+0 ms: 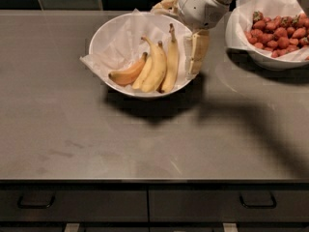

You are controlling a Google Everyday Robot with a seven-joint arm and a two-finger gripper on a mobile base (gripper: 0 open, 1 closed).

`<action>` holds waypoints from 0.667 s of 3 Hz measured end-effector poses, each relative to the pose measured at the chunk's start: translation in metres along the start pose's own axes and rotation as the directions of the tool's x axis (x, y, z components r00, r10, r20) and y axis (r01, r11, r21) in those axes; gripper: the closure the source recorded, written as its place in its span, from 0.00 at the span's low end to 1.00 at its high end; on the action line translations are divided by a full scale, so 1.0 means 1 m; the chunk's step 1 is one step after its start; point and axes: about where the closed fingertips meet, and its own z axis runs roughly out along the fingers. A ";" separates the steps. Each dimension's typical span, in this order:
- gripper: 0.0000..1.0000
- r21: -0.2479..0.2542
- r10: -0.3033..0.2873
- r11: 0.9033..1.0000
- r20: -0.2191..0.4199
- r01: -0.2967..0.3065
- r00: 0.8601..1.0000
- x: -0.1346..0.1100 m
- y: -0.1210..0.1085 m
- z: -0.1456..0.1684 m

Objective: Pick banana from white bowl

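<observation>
The plump deep-yellow banana is in the middle of the white bowl. My gripper should go to its upper half point(156, 57) next and close there.
The white bowl point(100, 38), lined with crinkled white paper, stands at the back middle of the counter. Inside lie several bananas. The banana point(157, 65) is the plump deep-yellow one in the middle. An orange-brown banana point(125, 75) lies to its left, and a paler, straighter one point(170, 62) to its right. My gripper point(186, 38) hangs over the bowl's right rim, open and empty. One beige finger point(198, 52) points down just outside the rim, and the other point(163, 6) is at the bowl's back edge. It touches no banana.
A second white bowl point(270, 61) full of red strawberries stands at the back right, just right of my arm. The dark grey counter point(120, 139) stretches toward the front edge, with drawers below it.
</observation>
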 end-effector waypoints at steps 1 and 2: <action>0.19 0.000 0.000 1.000 0.000 0.000 1.000 0.000 0.000 0.000; 0.16 0.014 -0.037 0.999 -0.004 0.037 0.999 0.001 -0.009 0.001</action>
